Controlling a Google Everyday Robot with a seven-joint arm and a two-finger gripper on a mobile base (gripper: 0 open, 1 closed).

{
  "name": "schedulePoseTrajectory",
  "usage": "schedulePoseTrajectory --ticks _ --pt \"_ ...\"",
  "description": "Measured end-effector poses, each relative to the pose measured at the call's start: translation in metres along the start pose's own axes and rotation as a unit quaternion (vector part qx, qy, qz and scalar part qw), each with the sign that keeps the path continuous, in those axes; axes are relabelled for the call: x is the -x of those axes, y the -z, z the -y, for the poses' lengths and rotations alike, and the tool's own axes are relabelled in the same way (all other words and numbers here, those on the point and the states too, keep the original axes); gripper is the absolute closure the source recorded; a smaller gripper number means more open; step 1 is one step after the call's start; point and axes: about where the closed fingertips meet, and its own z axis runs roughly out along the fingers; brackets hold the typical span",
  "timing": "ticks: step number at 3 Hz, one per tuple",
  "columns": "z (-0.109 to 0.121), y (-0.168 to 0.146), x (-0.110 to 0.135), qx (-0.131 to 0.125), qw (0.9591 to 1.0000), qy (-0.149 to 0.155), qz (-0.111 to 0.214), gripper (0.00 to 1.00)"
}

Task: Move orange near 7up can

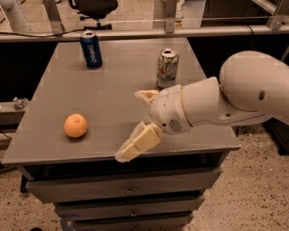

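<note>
My gripper is to go to the orange next and close on the orange's half (81,126) that faces the 7up can.
The orange (75,125) lies on the front left part of the grey table (113,85). The 7up can (167,68), silver-white with green and red markings, stands upright at the back right of the table. My gripper (129,125) hovers over the front middle of the table, to the right of the orange and in front of the can. It is open and empty, with one cream finger (137,144) low near the front edge and the other (146,95) higher up. The white arm reaches in from the right.
A dark blue Pepsi can (91,49) stands upright at the back left of the table. Drawers (126,189) sit under the tabletop. A rail and an office chair (97,9) are behind the table.
</note>
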Motion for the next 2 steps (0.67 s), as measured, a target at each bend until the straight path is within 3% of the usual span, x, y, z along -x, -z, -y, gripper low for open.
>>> schedulePoseTrajectory --ticks 2 --pt "-0.003 -0.017 0.002 0.005 0.9999 0.005 0.015 0.00"
